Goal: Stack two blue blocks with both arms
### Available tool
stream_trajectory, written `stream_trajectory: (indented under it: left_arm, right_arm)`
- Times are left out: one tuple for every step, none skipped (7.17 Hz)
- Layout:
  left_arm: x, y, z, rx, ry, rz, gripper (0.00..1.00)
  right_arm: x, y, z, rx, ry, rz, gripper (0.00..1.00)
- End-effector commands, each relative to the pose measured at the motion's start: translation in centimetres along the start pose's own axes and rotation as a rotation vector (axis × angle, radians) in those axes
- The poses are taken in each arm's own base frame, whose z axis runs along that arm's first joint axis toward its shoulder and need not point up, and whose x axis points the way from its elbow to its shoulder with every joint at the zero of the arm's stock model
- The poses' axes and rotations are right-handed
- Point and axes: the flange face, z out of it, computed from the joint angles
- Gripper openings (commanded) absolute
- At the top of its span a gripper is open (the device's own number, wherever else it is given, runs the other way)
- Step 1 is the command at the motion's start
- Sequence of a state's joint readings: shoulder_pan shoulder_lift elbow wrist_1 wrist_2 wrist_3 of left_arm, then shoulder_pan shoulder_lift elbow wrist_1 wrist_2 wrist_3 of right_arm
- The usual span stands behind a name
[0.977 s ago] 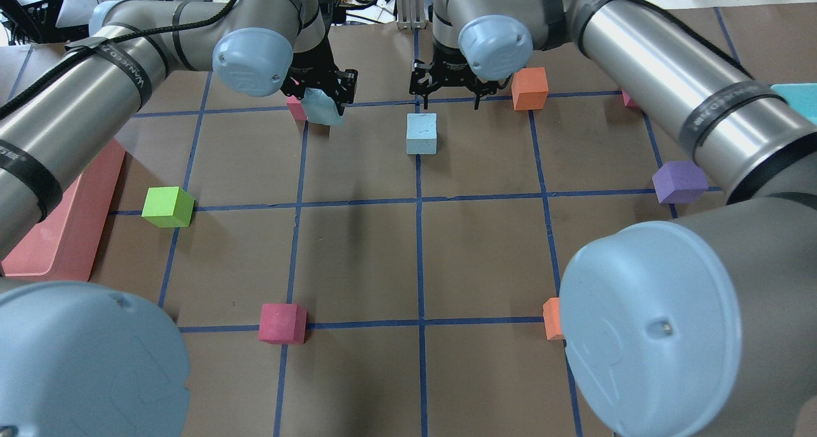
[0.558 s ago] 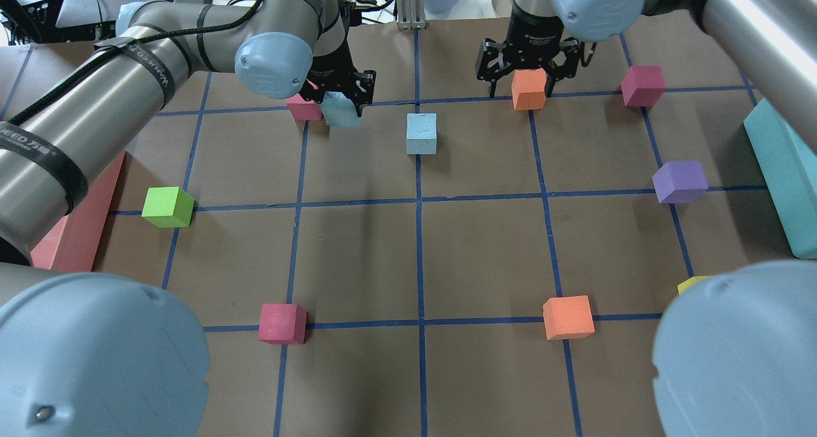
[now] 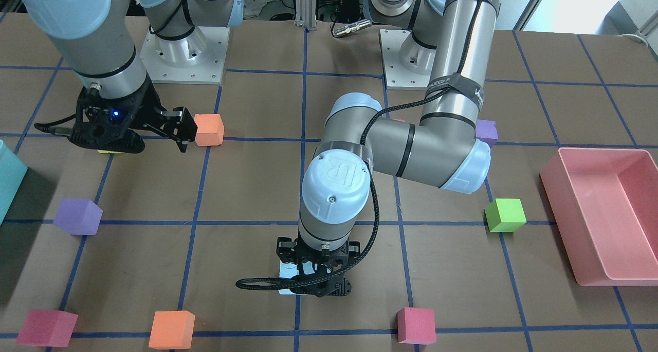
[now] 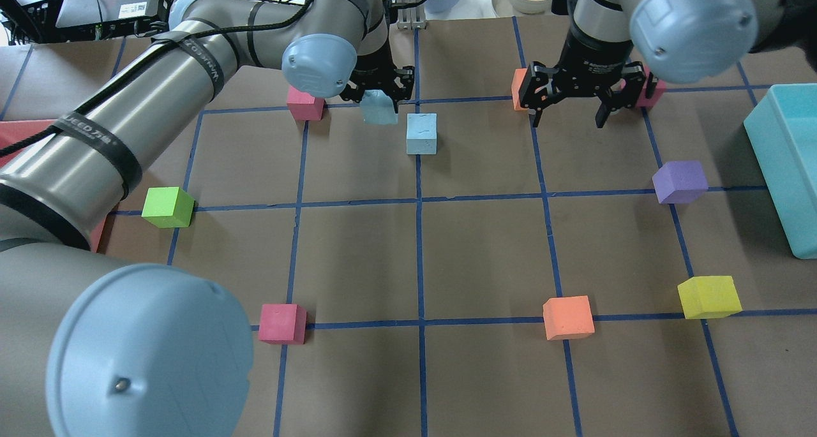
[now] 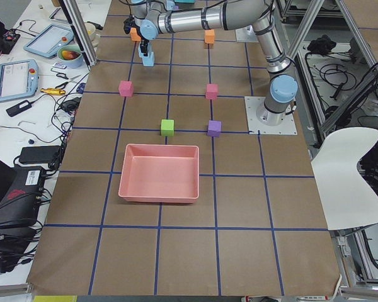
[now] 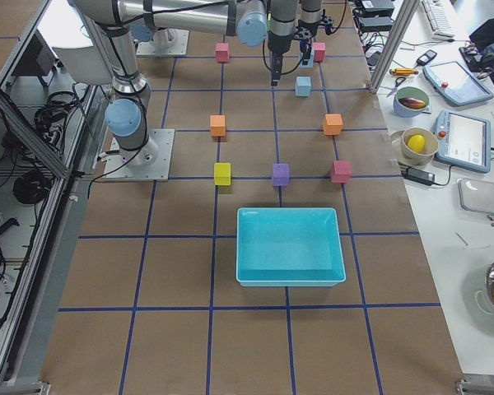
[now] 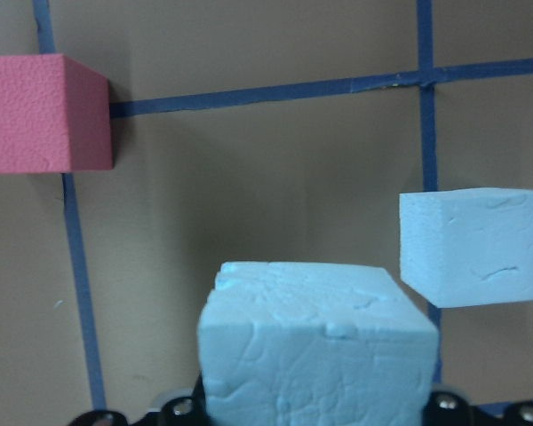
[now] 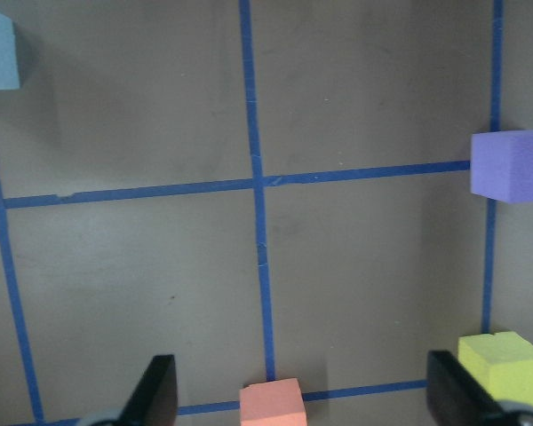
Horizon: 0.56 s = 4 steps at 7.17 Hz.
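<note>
The robot's left gripper will release its blue block on top of the other blue block (image 3: 294, 274) (image 7: 492, 248) that stands on the tape line.
My left gripper (image 4: 379, 100) is shut on one pale blue block (image 4: 381, 113) and holds it off the table. That block fills the bottom of the left wrist view (image 7: 315, 351). The other blue block (image 4: 422, 133) stands on the table on a blue tape line, just to the right of the held one and apart from it. It also shows in the left wrist view (image 7: 471, 244). My right gripper (image 4: 568, 108) is open and empty, raised above the table to the right of both blocks.
A pink cube (image 4: 305, 103) sits just left of my left gripper. An orange cube (image 4: 518, 87) and a pink cube (image 4: 655, 89) flank my right gripper. Purple (image 4: 680, 182), green (image 4: 167, 207), yellow (image 4: 708, 296) and orange (image 4: 567, 318) cubes lie around. A teal box (image 4: 788, 162) stands at the right.
My left gripper has carried its blue block to the right, close to the block on the table. My right gripper has moved away to the right, past the orange cube.
</note>
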<state>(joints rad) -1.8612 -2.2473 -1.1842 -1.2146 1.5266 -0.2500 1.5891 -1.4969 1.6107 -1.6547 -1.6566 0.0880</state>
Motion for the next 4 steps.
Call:
stream_trajectory:
  left_arm:
    - [2.2, 0.0, 2.3, -0.017, -0.002, 0.000, 0.00]
    - [2.5, 0.1, 2.9, -0.024, -0.001, -0.006, 0.00]
    - [3.0, 0.4, 3.0, -0.026, -0.008, -0.006, 0.00]
    - [3.2, 0.4, 3.1, -0.026, -0.008, -0.006, 0.00]
  right_arm:
    - [0.3, 1.7, -0.8, -0.018, 0.042, -0.006, 1.00]
    - [0.3, 2.2, -1.1, -0.024, 0.037, -0.007, 1.00]
    - [0.4, 2.5, -0.7, -0.051, 0.032, -0.015, 1.00]
    - [-0.4, 2.7, -0.5, -0.070, -0.042, -0.015, 1.00]
